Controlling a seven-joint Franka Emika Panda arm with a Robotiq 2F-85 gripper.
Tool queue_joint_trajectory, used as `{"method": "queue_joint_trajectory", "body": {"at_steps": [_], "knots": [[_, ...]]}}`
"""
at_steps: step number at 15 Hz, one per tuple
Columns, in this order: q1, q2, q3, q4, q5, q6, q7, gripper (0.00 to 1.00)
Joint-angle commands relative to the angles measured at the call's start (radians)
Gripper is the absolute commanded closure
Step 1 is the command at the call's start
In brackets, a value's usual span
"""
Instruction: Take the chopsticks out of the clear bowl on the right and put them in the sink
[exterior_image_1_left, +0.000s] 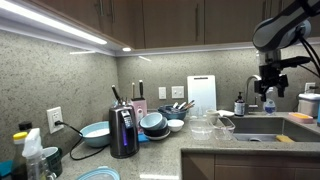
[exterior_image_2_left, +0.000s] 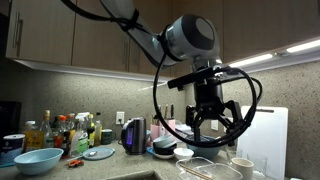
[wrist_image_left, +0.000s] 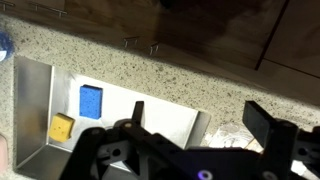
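Observation:
Next, my gripper goes to the clear bowl nearest the sink and closes on the upper ends of the chopsticks (exterior_image_1_left: 225, 114) standing in it.
My gripper (exterior_image_1_left: 270, 86) (exterior_image_2_left: 208, 121) is open and empty, high above the counter by the sink (exterior_image_1_left: 262, 128). In an exterior view it hangs above two clear bowls. One clear bowl (exterior_image_2_left: 203, 168) holds thin sticks that look like the chopsticks (exterior_image_2_left: 195, 172); the other clear bowl (exterior_image_2_left: 217, 171) stands beside it. Both bowls (exterior_image_1_left: 203, 125) (exterior_image_1_left: 225, 126) stand on the counter left of the sink. In the wrist view the open fingers (wrist_image_left: 203, 118) frame the sink's corner (wrist_image_left: 40, 100) and a bit of glass bowl (wrist_image_left: 232, 142). The chopsticks are partly visible there.
A blue sponge (wrist_image_left: 91, 100) and a yellow sponge (wrist_image_left: 62, 127) lie in the sink. A curved tap (exterior_image_1_left: 250, 92) and soap bottle (exterior_image_1_left: 239, 104) stand behind it. Blue bowls (exterior_image_1_left: 154, 122), a kettle (exterior_image_1_left: 123, 132) and a white cutting board (exterior_image_1_left: 201, 93) are along the counter.

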Motion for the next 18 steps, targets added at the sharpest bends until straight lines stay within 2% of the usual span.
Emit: {"method": "queue_joint_trajectory", "body": {"at_steps": [1, 7, 11, 18], "knots": [[0.002, 0.087, 0.014, 0.043, 0.086, 0.035, -0.014, 0.00], [0.016, 0.269, 0.048, 0.142, 0.078, 0.145, -0.035, 0.00], [0.011, 0.371, 0.061, 0.228, 0.057, 0.164, -0.035, 0.00], [0.012, 0.387, 0.061, 0.241, 0.049, 0.146, -0.004, 0.00]]}}
